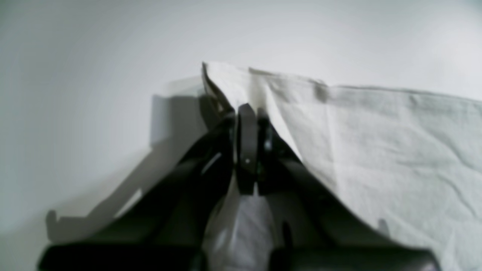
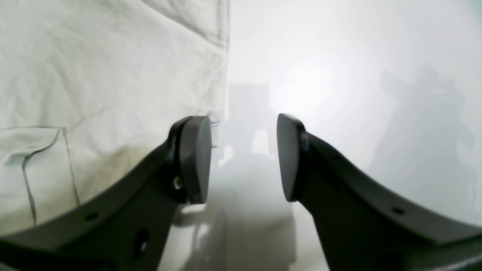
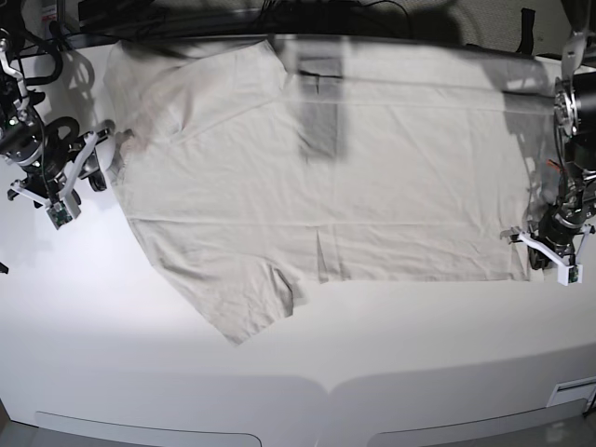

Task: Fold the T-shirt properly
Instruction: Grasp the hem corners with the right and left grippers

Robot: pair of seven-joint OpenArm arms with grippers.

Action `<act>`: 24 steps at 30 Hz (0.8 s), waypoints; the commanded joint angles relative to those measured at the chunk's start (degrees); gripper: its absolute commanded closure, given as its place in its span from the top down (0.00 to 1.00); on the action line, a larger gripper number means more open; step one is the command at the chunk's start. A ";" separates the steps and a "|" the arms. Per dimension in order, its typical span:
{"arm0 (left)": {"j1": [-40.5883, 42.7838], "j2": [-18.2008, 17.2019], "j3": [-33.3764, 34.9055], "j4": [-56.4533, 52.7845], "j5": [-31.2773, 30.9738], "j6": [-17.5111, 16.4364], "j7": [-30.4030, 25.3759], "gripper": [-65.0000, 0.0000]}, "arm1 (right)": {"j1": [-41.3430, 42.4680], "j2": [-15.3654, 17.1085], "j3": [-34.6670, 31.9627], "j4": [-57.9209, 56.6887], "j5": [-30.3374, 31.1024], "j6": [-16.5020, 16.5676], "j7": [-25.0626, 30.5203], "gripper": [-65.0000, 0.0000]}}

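Observation:
I will next move my right gripper to the outer edge of the T-shirt's front sleeve [image 3: 186, 291] [image 2: 222, 29], near the T-shirt's shoulder, and close it there.
The pale beige T-shirt [image 3: 372, 196] lies spread flat across the white table [image 3: 391, 354], one sleeve pointing toward the front left. My left gripper [image 1: 248, 113] is shut on the T-shirt [image 1: 395, 150] at its corner, and cloth bunches between the fingers. In the base view this left gripper [image 3: 529, 244] sits at the shirt's front right corner. My right gripper [image 2: 241, 158] stands open at the edge of the T-shirt [image 2: 94, 75], one finger [image 2: 194, 158] over the cloth and the other over bare table. In the base view the right gripper [image 3: 104, 154] is beside the far left sleeve.
Dark cables and equipment [image 3: 233, 14] run along the table's back edge. A grey shadow [image 3: 321, 102] falls on the shirt's middle. The table's curved front edge [image 3: 326, 386] lies below a band of bare white surface.

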 commanded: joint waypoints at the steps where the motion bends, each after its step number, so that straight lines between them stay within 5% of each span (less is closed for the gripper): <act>1: -0.33 -0.55 0.07 -0.02 1.22 -0.48 2.82 0.00 | 0.79 1.29 0.72 1.01 0.11 -0.26 1.64 0.44; 12: -0.31 -0.83 0.07 -0.02 -2.14 -0.46 2.10 0.00 | 13.11 1.29 -1.44 0.76 12.17 -2.62 1.73 0.44; 19: 0.13 -0.83 0.07 -0.02 -2.14 -0.48 5.84 0.00 | 30.82 0.85 -19.34 -9.33 12.50 -4.57 -1.18 0.44; 24: 0.17 -0.83 0.07 -0.02 -2.16 -0.48 6.54 0.00 | 46.31 -2.32 -30.95 -23.87 17.29 -4.52 -4.72 0.44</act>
